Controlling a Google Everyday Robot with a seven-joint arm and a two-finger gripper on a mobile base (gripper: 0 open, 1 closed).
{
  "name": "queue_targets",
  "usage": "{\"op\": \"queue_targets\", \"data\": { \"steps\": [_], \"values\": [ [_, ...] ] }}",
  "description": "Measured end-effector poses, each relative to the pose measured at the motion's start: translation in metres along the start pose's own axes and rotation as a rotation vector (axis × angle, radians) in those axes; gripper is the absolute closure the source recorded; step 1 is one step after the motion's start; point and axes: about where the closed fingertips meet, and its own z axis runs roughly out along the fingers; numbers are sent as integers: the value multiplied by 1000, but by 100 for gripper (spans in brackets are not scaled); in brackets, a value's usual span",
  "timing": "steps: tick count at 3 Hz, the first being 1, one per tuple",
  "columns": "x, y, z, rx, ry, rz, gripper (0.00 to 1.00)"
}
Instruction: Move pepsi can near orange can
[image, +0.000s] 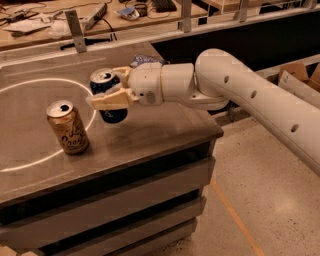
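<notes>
My gripper should release the pepsi can on the grey table snug (103, 145) against the orange can, on the side toward my arm.
The pepsi can (106, 82) is dark blue with a silver top and stays upright in my gripper (111, 90), just above the table. The tan fingers (109, 100) are shut on its sides. The orange can (68, 127) is tan-orange with dark script and a silver top. It stands upright on the grey table (150, 135), a short way to the left and front of the pepsi can, on the white circle line (30, 161).
My white arm (240, 95) reaches in from the right over the table's right edge. A dark blue snack bag (145, 60) lies behind the gripper. A cluttered bench (60, 20) runs along the back. Cardboard boxes (300, 75) sit on the floor at right.
</notes>
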Motion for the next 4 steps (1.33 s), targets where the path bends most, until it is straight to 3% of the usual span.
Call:
{"op": "queue_targets", "data": {
  "steps": [2, 3, 4],
  "values": [
    [27, 32, 20, 27, -8, 46, 100],
    [36, 41, 25, 26, -9, 71, 91],
    [40, 49, 26, 19, -4, 88, 60]
  ]
}}
